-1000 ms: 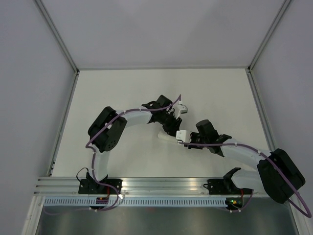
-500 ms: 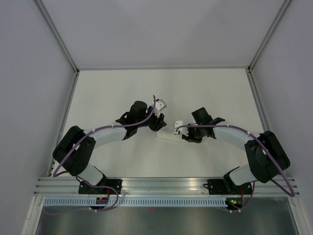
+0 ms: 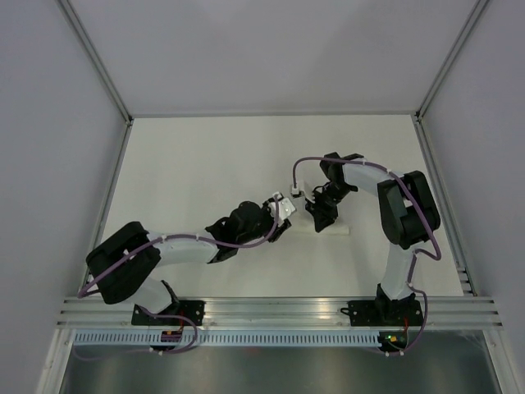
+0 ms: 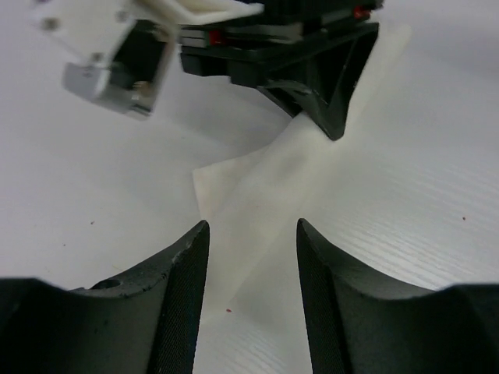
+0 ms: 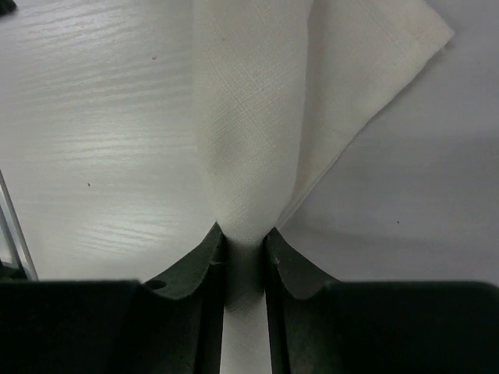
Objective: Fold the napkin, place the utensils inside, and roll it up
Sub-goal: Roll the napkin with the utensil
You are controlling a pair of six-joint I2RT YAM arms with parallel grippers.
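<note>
My left gripper should pinch the roll [image 4: 299,153] close beside my right gripper before my right gripper opens, because the corner of the napkin sticks out loose from the roll.
The napkin [image 3: 335,230] is a narrow white roll or folded strip lying on the white table just right of centre. My right gripper [image 3: 317,215] comes down on it from the far side and is shut on it; in the right wrist view the cloth [image 5: 257,117] is pinched between the fingertips of the right gripper [image 5: 244,234] and fans out beyond them. My left gripper [image 3: 285,223] stands open at the strip's left end; in the left wrist view the napkin [image 4: 257,187] runs away from between the left gripper [image 4: 252,227] fingertips, untouched. No utensils show.
The right gripper's black fingers [image 4: 327,109] and its wrist camera block [image 4: 117,78] sit close ahead of the left gripper. Grey enclosure walls with metal posts [image 3: 107,205] bound the table; an aluminium rail [image 3: 271,308] runs along the near edge.
The left gripper moved nearer and a little leftward to the napkin's left end and opened wider. The right arm swung its elbow to the far side, its gripper staying on the napkin and closing tighter.
</note>
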